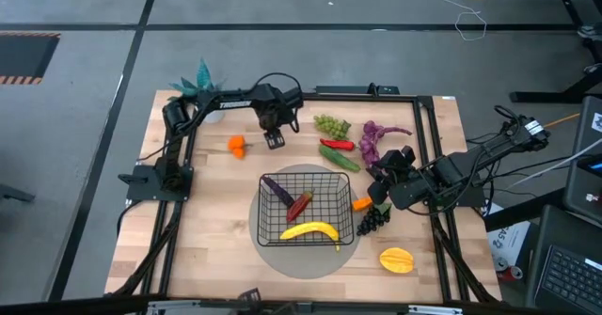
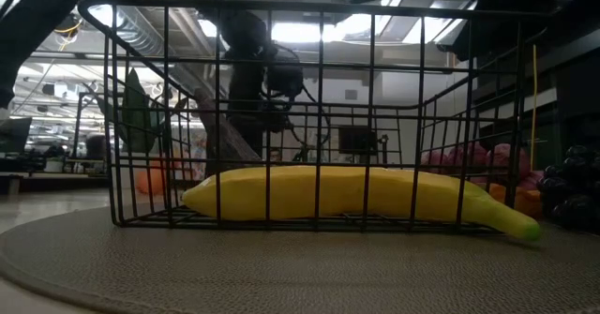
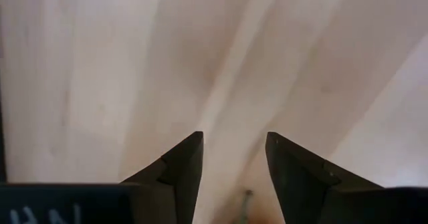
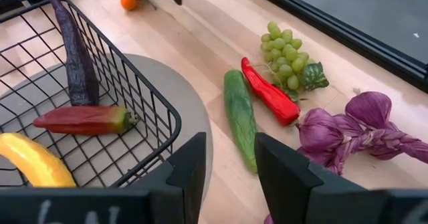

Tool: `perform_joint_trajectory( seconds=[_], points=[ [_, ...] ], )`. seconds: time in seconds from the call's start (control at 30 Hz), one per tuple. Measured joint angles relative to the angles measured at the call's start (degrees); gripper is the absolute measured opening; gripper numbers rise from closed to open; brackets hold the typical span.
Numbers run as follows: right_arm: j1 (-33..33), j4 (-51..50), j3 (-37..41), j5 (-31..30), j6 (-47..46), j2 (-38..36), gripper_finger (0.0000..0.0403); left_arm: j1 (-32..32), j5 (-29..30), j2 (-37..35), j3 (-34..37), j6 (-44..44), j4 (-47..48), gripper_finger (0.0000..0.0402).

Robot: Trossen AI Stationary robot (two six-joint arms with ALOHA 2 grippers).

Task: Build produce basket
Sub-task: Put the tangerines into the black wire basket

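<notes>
The orange's green stem [image 1: 245, 146] [image 3: 247, 195] is thin enough to fit between the fingers of my left gripper, so it will close there.
The black wire basket [image 1: 307, 208] stands on a round grey mat and holds a purple eggplant [image 1: 276, 191], a red pepper [image 1: 299, 205] and a yellow banana [image 1: 310, 230]. My left gripper [image 1: 274, 138] points down over bare wood beyond the basket's far side, open, with the green stem of an orange showing between its fingers [image 3: 234, 140]; the orange [image 1: 237, 146] lies to its left. My right gripper [image 1: 384, 176] hangs open and holds nothing right of the basket [image 4: 231, 144]. A cucumber [image 4: 241, 117], a second red pepper [image 4: 271, 93], green grapes [image 4: 286, 53] and a purple bunch [image 4: 354, 127] lie on the table beyond it.
Dark grapes [image 1: 372, 221] and a small orange piece [image 1: 361, 203] lie by the basket's right side, a yellow starfruit [image 1: 396, 259] near the front right. A teal potted plant [image 1: 199, 80] stands at the far left corner. A black frame rail [image 1: 428, 155] borders the table.
</notes>
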State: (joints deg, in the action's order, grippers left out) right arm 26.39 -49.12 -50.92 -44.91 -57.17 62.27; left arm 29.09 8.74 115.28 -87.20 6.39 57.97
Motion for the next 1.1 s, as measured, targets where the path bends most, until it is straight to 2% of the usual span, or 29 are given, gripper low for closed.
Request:
perform_joint_trajectory(
  seconds=[0.23, 0.33, 0.63, 0.8, 1.1],
  points=[
    [0.0, 1.31, 2.37, 1.19, -1.12, -0.01, 0.0131, -2.09, 6.38, 0.06, -0.96, -8.18, 19.98, 0.0158],
    [-0.02, 2.43, 3.73, 2.34, -1.6, 0.01, 0.0131, -2.17, 6.68, -0.83, -1.03, -9.19, 24.46, 0.0157],
    [0.0, 3.83, 4.37, 12.09, -4.13, -0.01, 0.0131, -2.12, 6.81, -0.96, -1.07, -4.41, 23.2, 0.0157],
    [0.0, 5.09, 4.35, 12.54, -4.09, -0.01, 0.0131, -2.1, 3.33, -1.01, 0.54, -1.72, 22.99, 0.0157],
    [0.05, 5.28, 4.35, 13.54, -4.26, -0.01, 0.0131, -2.1, 3.58, -1.01, 8.29, 1.89, 17.51, 0.0157]
  ],
)
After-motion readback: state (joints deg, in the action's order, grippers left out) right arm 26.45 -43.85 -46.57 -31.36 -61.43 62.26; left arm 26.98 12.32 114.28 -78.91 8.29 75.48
